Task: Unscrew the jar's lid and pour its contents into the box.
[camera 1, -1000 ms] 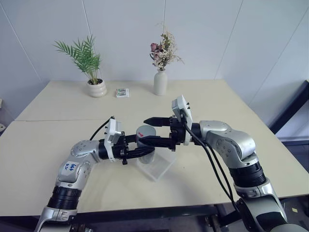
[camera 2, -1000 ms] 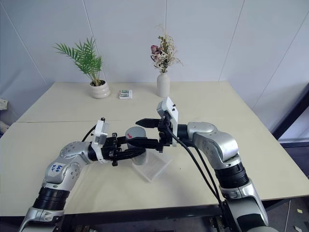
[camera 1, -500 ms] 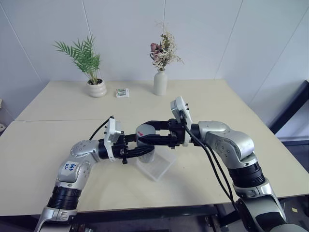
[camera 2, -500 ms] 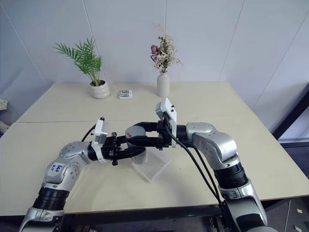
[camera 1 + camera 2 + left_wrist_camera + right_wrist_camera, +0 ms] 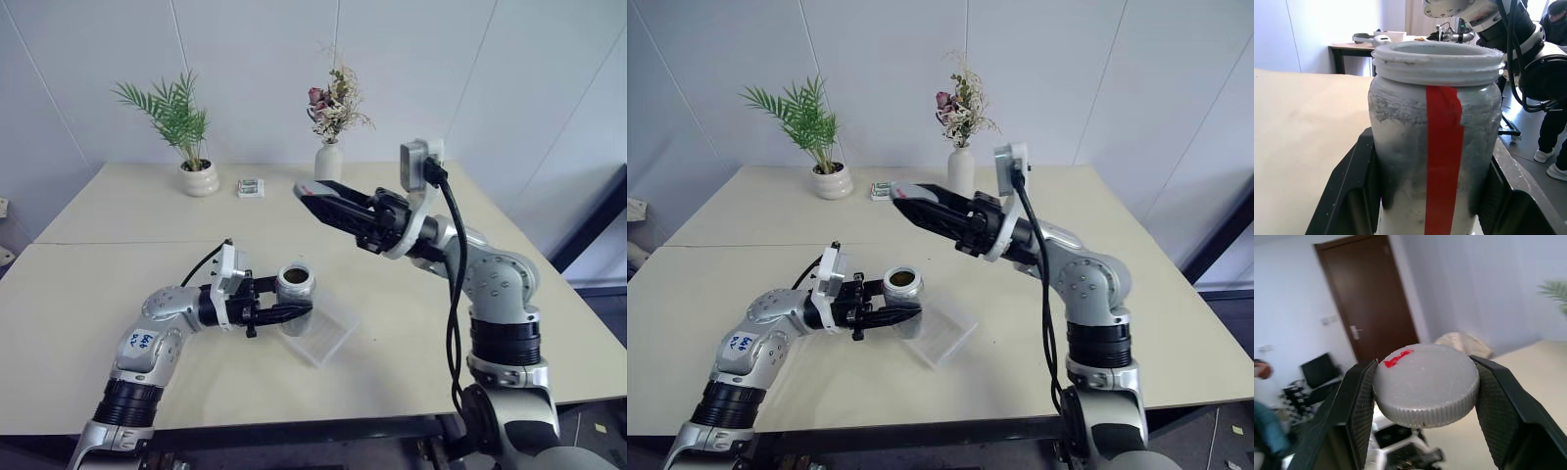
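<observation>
My right gripper will let go of the grey lid on the bare table (image 5: 433,314), in the space that lies between the clear box and my right arm.
The jar (image 5: 295,288) stands upright above the table, and my left gripper (image 5: 300,307) is shut on its body. Its mouth is open, with the dark contents (image 5: 902,280) showing inside. In the left wrist view the jar (image 5: 1435,137) has a red stripe down its side and sits between my black fingers (image 5: 1347,196). My right gripper (image 5: 315,199) is raised above and behind the jar, shut on the grey lid (image 5: 1425,382), which bears a small red mark. The clear box (image 5: 321,335) lies on the table right beside and below the jar.
At the back of the table stand a potted palm (image 5: 196,179), a small packet (image 5: 252,187) and a white flower vase (image 5: 327,162). The table's front edge (image 5: 294,416) runs close below my arms. A person (image 5: 1553,112) stands in the room beyond.
My right gripper shut on the lid, then lifted it off the jar, up and back to the right. The jar's mouth is now open. My left gripper kept still.
</observation>
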You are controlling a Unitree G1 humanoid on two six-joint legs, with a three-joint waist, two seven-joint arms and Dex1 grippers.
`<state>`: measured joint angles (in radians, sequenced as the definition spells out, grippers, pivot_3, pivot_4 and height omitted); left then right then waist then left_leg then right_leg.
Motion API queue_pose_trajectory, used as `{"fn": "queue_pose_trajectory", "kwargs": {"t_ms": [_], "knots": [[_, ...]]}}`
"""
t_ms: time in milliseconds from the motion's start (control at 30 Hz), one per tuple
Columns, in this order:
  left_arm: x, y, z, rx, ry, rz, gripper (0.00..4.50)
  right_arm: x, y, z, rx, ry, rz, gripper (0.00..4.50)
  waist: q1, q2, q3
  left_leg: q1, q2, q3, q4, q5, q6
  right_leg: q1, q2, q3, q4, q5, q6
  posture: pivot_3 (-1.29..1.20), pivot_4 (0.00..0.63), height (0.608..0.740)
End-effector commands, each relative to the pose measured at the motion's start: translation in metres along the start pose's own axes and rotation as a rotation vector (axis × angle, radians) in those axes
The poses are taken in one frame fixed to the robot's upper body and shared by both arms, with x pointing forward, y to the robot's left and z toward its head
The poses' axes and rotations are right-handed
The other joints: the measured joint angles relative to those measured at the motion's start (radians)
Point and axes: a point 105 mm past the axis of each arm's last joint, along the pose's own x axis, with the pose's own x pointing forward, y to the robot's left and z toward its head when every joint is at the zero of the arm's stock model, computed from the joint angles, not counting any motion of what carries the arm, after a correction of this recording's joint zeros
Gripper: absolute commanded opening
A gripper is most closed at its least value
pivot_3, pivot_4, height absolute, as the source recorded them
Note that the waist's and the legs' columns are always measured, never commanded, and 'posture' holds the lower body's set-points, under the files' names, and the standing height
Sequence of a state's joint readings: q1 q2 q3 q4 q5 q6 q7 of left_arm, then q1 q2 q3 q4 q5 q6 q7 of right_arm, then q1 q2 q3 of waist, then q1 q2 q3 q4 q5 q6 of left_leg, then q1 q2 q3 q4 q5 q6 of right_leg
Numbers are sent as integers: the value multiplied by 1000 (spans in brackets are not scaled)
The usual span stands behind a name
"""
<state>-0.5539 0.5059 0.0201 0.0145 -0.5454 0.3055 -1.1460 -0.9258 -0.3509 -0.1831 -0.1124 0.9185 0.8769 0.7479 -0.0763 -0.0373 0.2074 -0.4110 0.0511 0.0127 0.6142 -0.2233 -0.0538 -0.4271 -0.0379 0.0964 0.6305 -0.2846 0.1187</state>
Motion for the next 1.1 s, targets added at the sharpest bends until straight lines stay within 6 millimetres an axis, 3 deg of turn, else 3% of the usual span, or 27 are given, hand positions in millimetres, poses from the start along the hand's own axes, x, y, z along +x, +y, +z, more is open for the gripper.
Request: {"fn": "queue_pose_trajectory", "kwargs": {"t_ms": [33,133,233,300,400,700,1000,1100], "knots": [[-4,0,11,59,-17,16,2019,-28,-13,5,-148,30,-144,2594,2,0,0,0,0,0,0,0,0,0,0,0,-1,0,0,0,150,740],[-12,4,15,65,-22,54,2019,-102,-46,-22,-292,194,-437,2594,17,-1,0,-1,0,-1,0,-1,1,0,0,0,-3,-1,1,0,150,740],[-18,7,18,54,-41,86,2019,-153,-54,-40,-323,252,-592,2594,25,-1,0,-2,-1,0,0,-1,2,0,0,2,-3,-2,3,0,150,740],[-20,9,21,46,-51,102,2019,-181,-60,-52,-299,228,-694,2594,20,-1,0,-3,-2,1,0,-1,2,-1,0,3,-3,-2,4,0,150,740],[-22,11,23,38,-60,112,2019,-203,-66,-63,-304,218,-779,2594,12,-1,0,1,-2,5,0,-1,2,0,0,6,-1,-1,5,0,150,740],[-29,20,30,27,-55,154,2019,-217,-74,-96,-333,282,-818,2594,-4,-1,0,5,-2,8,1,2,4,3,1,11,-2,1,7,0,150,740],[-26,29,39,25,-82,229,2019,-223,-96,-121,-299,301,-855,2594,-7,-1,0,5,-2,9,1,2,4,3,1,13,-2,2,8,0,150,740],[-27,30,39,43,-72,246,2019,-222,-96,-127,-291,316,-839,3514,-6,-1,0,5,-2,9,1,2,3,3,1,12,-2,2,8,0,150,740]]}}
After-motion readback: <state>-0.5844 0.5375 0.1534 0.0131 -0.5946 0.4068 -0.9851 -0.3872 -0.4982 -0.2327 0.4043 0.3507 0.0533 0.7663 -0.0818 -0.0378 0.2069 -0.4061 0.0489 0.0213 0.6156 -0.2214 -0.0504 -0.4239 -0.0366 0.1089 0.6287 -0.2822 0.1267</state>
